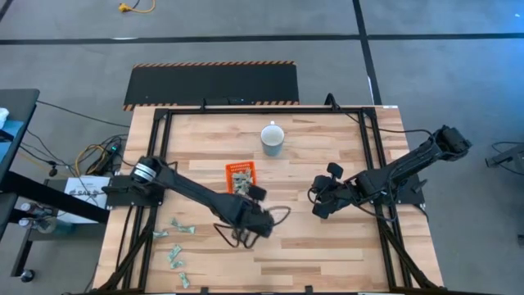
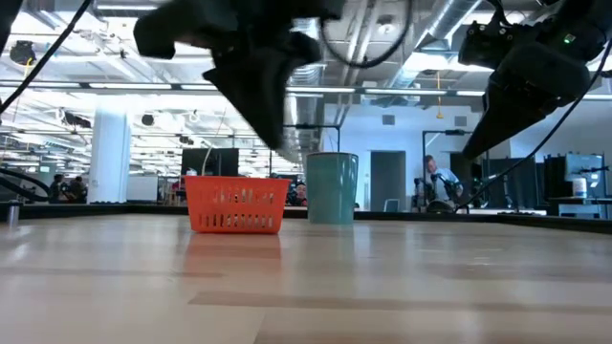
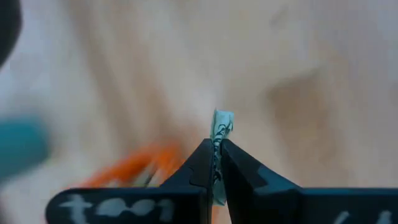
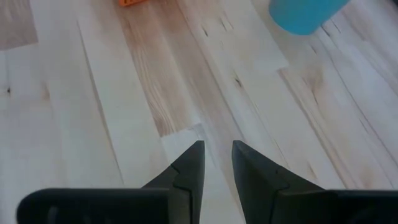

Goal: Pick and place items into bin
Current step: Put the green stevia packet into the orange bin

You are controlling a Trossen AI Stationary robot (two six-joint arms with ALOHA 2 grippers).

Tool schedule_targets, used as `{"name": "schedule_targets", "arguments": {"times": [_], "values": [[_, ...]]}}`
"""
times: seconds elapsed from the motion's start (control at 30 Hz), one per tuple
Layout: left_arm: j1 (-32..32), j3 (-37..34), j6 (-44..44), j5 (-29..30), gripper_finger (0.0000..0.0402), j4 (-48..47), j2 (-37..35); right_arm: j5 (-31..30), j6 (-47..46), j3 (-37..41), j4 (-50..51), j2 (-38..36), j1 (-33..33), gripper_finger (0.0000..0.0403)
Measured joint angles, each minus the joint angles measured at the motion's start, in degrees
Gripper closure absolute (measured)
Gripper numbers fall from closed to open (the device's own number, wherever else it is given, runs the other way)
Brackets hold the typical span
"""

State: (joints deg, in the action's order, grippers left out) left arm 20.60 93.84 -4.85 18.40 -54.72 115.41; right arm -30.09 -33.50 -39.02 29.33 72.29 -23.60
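Note:
My left gripper should release the wrapped item on top of the items inside the orange bin (image 1: 243, 186) (image 3: 147, 178).
My left gripper (image 3: 216, 146) is shut on one small pale green-and-white wrapped item (image 3: 221, 123) and hangs above the table, just on the near side of the orange bin (image 1: 241, 177). The bin holds several items. More loose items (image 1: 175, 227) lie on the wood near the table's near left corner. My right gripper (image 4: 217, 155) stands open over bare wood at the table's right, holding nothing. In the low view the left gripper (image 2: 258, 91) is well above the tabletop. My left gripper pinches the wrapped item between its two fingers. The item's crinkled end (image 3: 222, 118) sticks out past the fingertips (image 3: 202, 155). The fingers slant down from above. The item is lifted clear of the table.
A pale blue mug (image 1: 273, 139) stands beyond the bin, toward the far edge. A dark metal frame (image 1: 164, 131) runs around the tabletop. Bare wood lies between the two grippers and along the near edge.

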Motion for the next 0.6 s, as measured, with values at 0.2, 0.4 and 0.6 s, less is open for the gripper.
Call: {"name": "schedule_targets", "arguments": {"times": [0.2, 0.4, 0.6], "values": [[-4.6, 0.0, 4.9, 4.1, 0.0394, -13.5, -2.7, 0.0, -0.1, 0.0, -0.3, 0.0, 0.0, 0.0327], [-11.4, -0.4, 5.1, 3.0, 0.0394, -18.4, -2.9, 0.0, -0.1, 0.0, -2.0, 0.0, 0.0, 0.0327], [-17.8, -0.4, 2.9, 1.2, 0.0394, -19.1, -2.9, 0.0, 0.3, 0.0, -2.0, 0.0, 0.0, 0.0327]]}}
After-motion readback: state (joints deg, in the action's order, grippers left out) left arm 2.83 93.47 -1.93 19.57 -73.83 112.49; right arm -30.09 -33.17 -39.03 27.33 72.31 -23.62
